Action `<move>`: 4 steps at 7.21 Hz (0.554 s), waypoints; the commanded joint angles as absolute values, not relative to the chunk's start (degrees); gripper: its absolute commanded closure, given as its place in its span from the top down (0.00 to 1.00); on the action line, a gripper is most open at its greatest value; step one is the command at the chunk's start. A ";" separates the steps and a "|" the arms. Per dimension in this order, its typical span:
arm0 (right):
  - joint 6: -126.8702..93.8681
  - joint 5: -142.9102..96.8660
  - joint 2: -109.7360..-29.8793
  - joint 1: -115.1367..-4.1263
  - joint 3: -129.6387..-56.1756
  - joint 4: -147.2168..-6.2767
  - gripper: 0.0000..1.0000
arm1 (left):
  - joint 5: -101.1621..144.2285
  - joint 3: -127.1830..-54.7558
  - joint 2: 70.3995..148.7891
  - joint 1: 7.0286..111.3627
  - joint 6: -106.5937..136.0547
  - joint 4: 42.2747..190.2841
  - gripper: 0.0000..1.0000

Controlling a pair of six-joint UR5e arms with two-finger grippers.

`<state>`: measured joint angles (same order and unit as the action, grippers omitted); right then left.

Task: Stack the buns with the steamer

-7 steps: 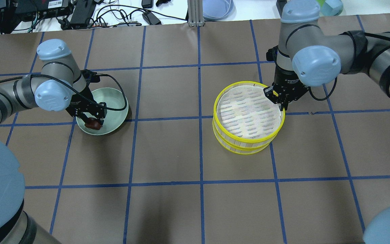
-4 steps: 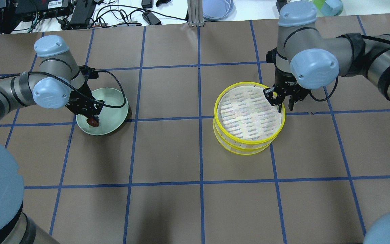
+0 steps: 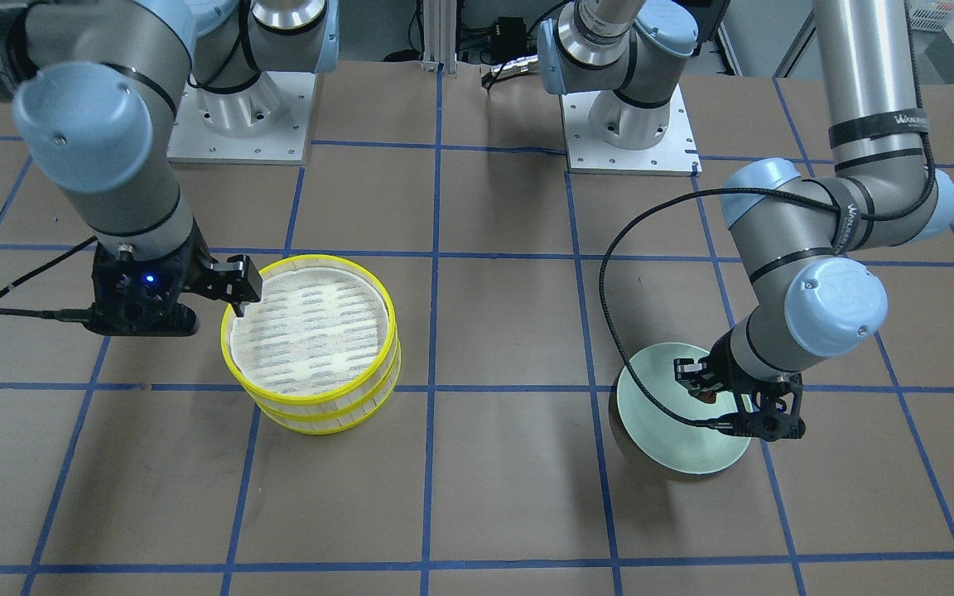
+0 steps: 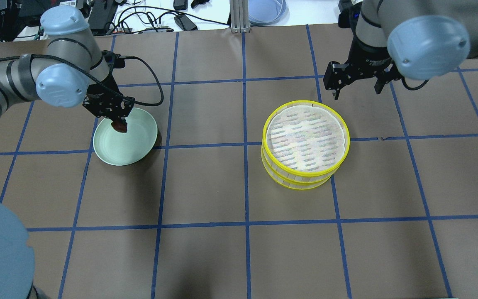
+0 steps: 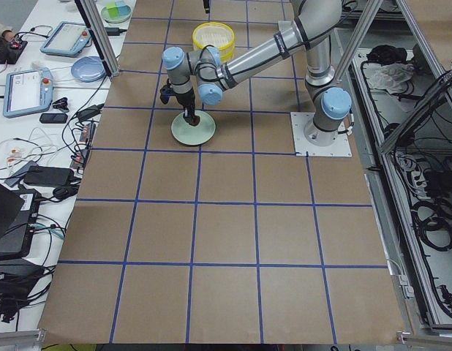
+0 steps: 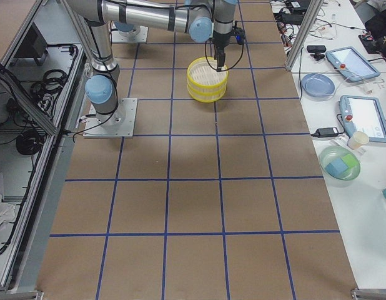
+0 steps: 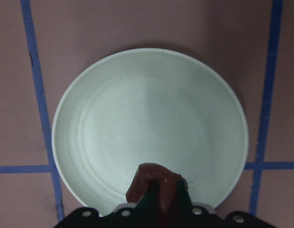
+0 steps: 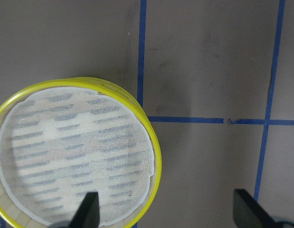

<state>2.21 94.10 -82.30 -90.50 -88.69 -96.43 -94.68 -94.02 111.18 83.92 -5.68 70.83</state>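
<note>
Next, I set the reddish-brown bun with my left gripper on the top tray's white bottom, near the rim (image 3: 349, 353) facing the green plate.
Two yellow-rimmed steamer trays (image 4: 297, 176) stand stacked right of the table's middle; the top tray's white woven floor is bare. The stack also shows in the front view (image 3: 320, 410) and the right wrist view (image 8: 156, 156). My right gripper (image 4: 356, 89) is open and empty, raised beyond the stack's far right side, and shows in its wrist view (image 8: 168, 213). My left gripper (image 4: 118, 124) is shut on the dark reddish-brown bun (image 7: 156, 183) and holds it above the pale green plate (image 4: 123, 149). The cream-yellow bun is hidden.
The green plate (image 3: 667, 430) sits on the brown, blue-taped table on the robot's left side. Cables and devices (image 4: 139, 16) lie on the white bench past the table's far edge. The arm base plates (image 3: 237, 124) are bolted at the robot's side.
My left gripper has lifted the brown bun off the plate floor and moved it toward the far rim. My right gripper has left the top tray's rim, risen, moved back and opened wide.
</note>
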 commanded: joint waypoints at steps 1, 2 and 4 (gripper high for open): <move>2.29 92.38 -84.98 -90.26 -78.17 -87.64 1.00 | -93.79 -92.11 107.34 93.47 8.99 74.18 0.00; 2.29 92.46 -86.03 -90.26 -77.96 -87.37 1.00 | -90.82 -91.50 105.40 97.78 15.32 74.18 0.00; 2.20 91.93 -86.22 -90.26 -78.48 -87.62 1.00 | -85.78 -89.92 105.20 105.78 28.26 69.90 0.00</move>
